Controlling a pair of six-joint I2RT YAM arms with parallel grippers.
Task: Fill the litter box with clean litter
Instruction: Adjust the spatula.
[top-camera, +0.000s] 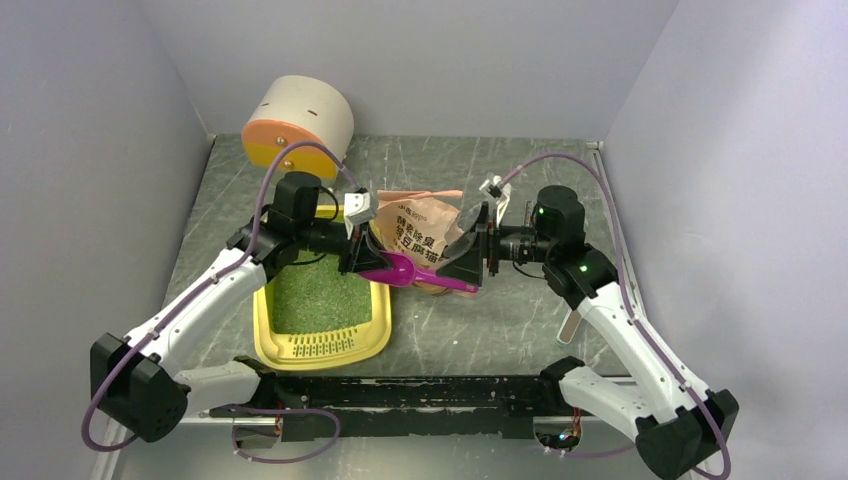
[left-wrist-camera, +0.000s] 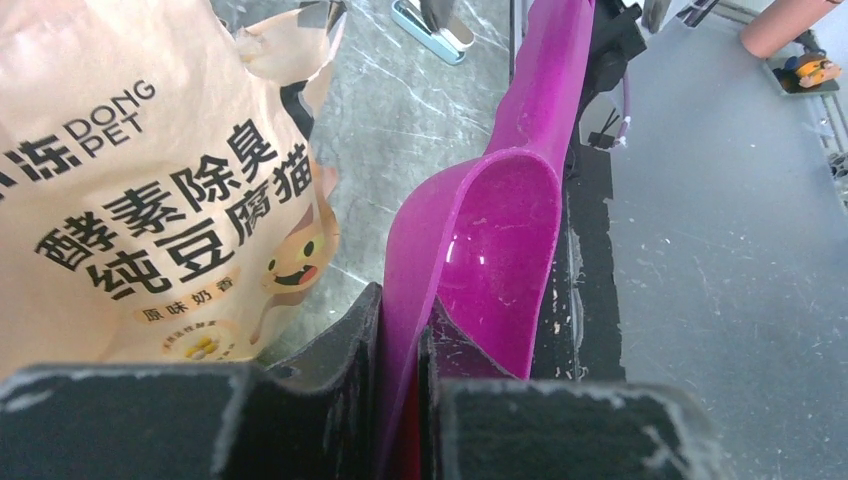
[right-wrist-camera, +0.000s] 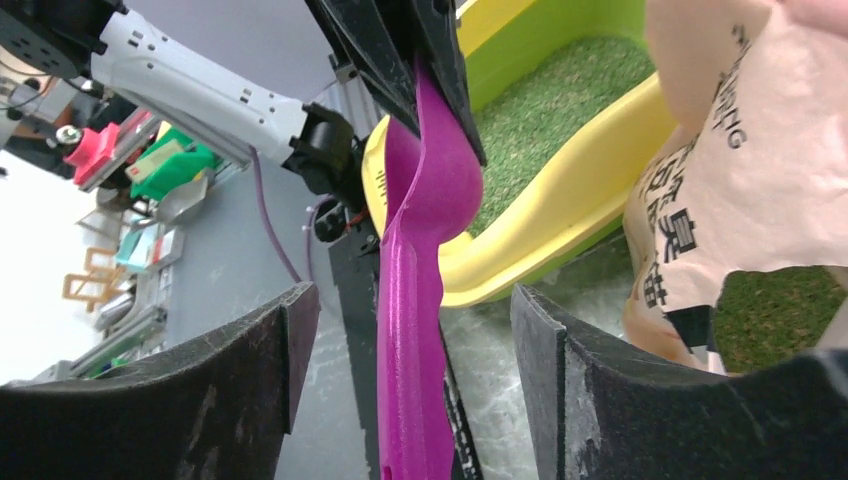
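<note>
Next, I take the scoop's handle (top-camera: 453, 283) with my right gripper before digging litter from the bag, as my left gripper pinches the magenta scoop by its bowl's rim.
The yellow litter box (top-camera: 318, 359) lies at the front left of the table, with green clean litter (top-camera: 315, 295) spread inside it. A magenta scoop (top-camera: 410, 272) hangs between the two arms, just right of the box. My left gripper (top-camera: 360, 262) is shut on the rim of the scoop's bowl (left-wrist-camera: 490, 240), with the fingertips (left-wrist-camera: 360, 330) pinching the thin wall. My right gripper (top-camera: 465, 265) is open, and the scoop's handle (right-wrist-camera: 410, 340) stands free between its fingers (right-wrist-camera: 290, 330). The right wrist view also shows the box wall (right-wrist-camera: 560, 215) and litter (right-wrist-camera: 560, 100).
The pink-beige printed bag (top-camera: 425, 235) stands behind the scoop, close to both grippers, and green granules (right-wrist-camera: 775, 300) show at its opening. A white cylinder with an orange end (top-camera: 297, 122) sits at the back left. Grey walls close in the table's sides and back.
</note>
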